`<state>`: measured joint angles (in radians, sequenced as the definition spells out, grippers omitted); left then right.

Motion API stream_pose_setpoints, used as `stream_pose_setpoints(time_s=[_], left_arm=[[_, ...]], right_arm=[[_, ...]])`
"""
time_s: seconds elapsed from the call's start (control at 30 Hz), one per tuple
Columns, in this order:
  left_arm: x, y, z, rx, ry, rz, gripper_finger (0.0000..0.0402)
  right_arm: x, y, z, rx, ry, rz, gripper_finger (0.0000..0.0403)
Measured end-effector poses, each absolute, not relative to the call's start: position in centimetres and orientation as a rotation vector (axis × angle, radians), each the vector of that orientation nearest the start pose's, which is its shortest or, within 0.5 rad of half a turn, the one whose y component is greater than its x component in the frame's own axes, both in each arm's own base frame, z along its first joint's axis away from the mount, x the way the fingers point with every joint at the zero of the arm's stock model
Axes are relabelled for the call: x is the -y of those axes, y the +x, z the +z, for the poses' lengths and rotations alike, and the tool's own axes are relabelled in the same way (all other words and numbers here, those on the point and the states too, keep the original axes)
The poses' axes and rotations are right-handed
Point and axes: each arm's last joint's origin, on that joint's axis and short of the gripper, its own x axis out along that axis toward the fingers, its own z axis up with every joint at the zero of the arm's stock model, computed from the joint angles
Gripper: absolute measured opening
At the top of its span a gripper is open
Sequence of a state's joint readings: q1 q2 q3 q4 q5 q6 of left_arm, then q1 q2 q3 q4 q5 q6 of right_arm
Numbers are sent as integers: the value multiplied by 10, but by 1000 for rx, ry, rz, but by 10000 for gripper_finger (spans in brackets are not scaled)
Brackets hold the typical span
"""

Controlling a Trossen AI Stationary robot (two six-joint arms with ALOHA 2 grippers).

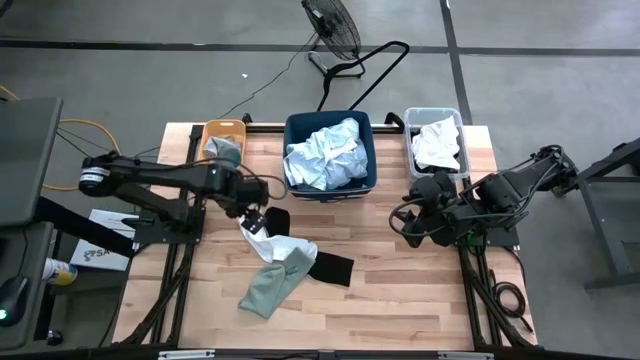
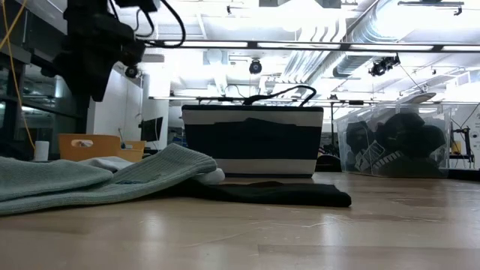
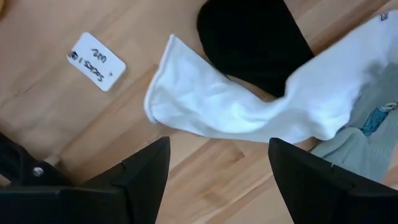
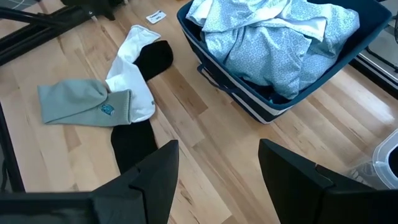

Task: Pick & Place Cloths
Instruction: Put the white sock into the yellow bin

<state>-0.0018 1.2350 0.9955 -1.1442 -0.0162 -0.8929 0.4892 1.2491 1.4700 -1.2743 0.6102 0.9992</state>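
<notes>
I need to next close my left gripper on the white sock's middle (image 1: pixel 269 247) (image 3: pixel 266 119), at the bend next to the black sock that it overlaps.
A white sock (image 1: pixel 260 240) lies on the wooden table, overlapping a black sock (image 1: pixel 277 217) at its far end and a grey-green sock (image 1: pixel 272 285) at its near end. The black sock's other end lies flat to the right. My left gripper (image 1: pixel 254 214) hangs open above the white sock (image 3: pixel 249 106), pointing down, its fingers clear of the cloth with nothing between them. My right gripper (image 1: pixel 408 226) waits open over the table's right side, pointing slantwise toward the navy bin (image 4: pixel 273 102). It holds nothing.
Along the far edge stand an orange bin (image 1: pixel 222 138) with a grey cloth, a navy bin (image 1: pixel 330 182) heaped with pale blue cloths (image 1: pixel 325 152), and a clear bin (image 1: pixel 436 118) holding a white cloth. A paper label (image 3: pixel 96 60) lies on the wood beside the socks.
</notes>
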Motion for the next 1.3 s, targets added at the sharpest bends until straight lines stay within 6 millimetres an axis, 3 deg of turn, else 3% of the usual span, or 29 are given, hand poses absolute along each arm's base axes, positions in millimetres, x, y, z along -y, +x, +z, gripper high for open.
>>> stream_pose_setpoints(time_s=[0.5, 0.77, 1.3], left_arm=[[43, 208, 258, -1159, -654, 612, 267], [59, 219, 223, -1216, -626, 563, 267], [67, 248, 171, -1338, -583, 612, 267]], right_arm=[[-83, 191, 387, -742, 349, -507, 213], [-83, 191, 387, -742, 349, -507, 213], [-83, 192, 387, -741, 354, -502, 213]])
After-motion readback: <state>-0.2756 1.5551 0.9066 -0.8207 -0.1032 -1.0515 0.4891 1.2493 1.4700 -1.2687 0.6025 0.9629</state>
